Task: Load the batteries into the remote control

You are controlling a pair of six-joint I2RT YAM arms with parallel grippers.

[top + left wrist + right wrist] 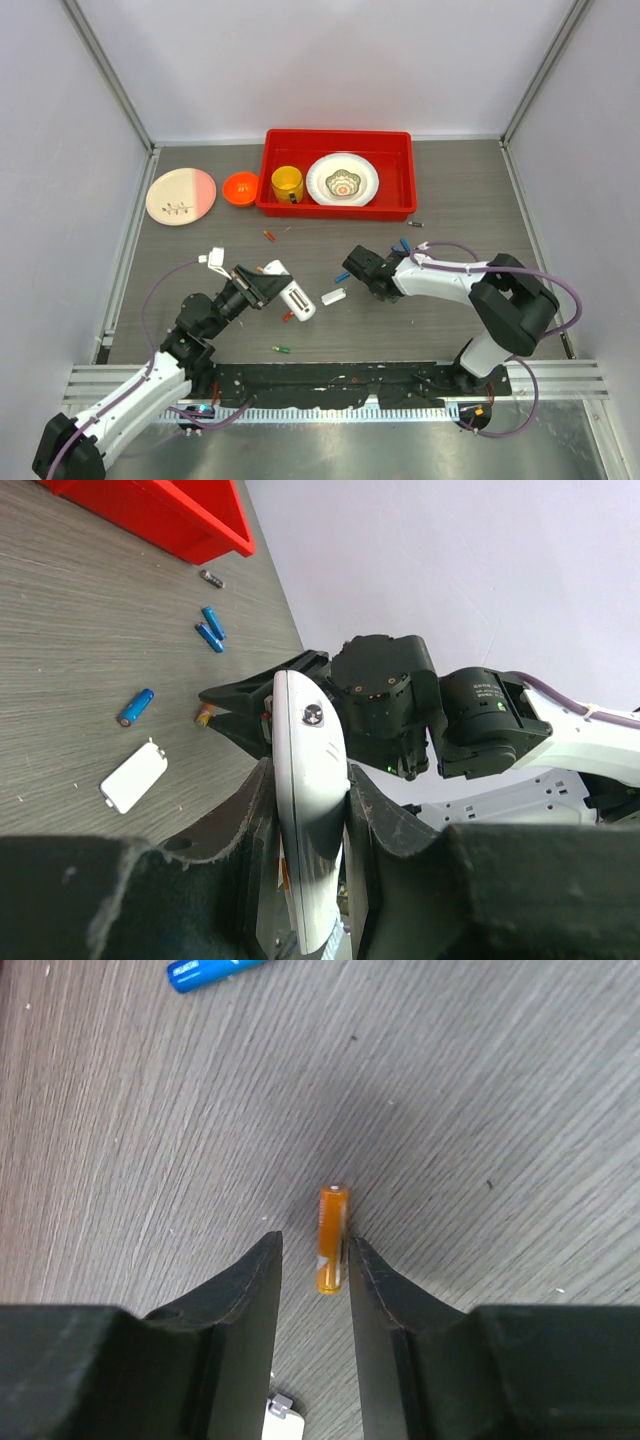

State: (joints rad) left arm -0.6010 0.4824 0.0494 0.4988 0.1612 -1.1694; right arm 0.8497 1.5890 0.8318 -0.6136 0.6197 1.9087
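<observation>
The orange battery has its long sides toward my right gripper's fingers, so next I open that gripper wider, turn it and grasp the battery by its ends (334,1193).
My left gripper (308,770) is shut on the white remote control (310,730), holding it on edge above the table; from the top it shows as the remote control (297,299) in the left gripper (266,286). The right gripper (314,1245) is open and low over the table, straddling an orange battery (332,1240). That battery rests against the right finger, with a gap to the left finger. From above, the right gripper (358,268) sits just right of the remote. A blue battery (342,276) and the white back cover (334,296) lie between the two arms.
A red tray (338,205) at the back holds a yellow cup (287,183) and a patterned plate (342,179). An orange bowl (240,188) and a pink-white plate (180,195) stand to its left. More batteries lie around: blue (404,243), red (268,236), green (281,349).
</observation>
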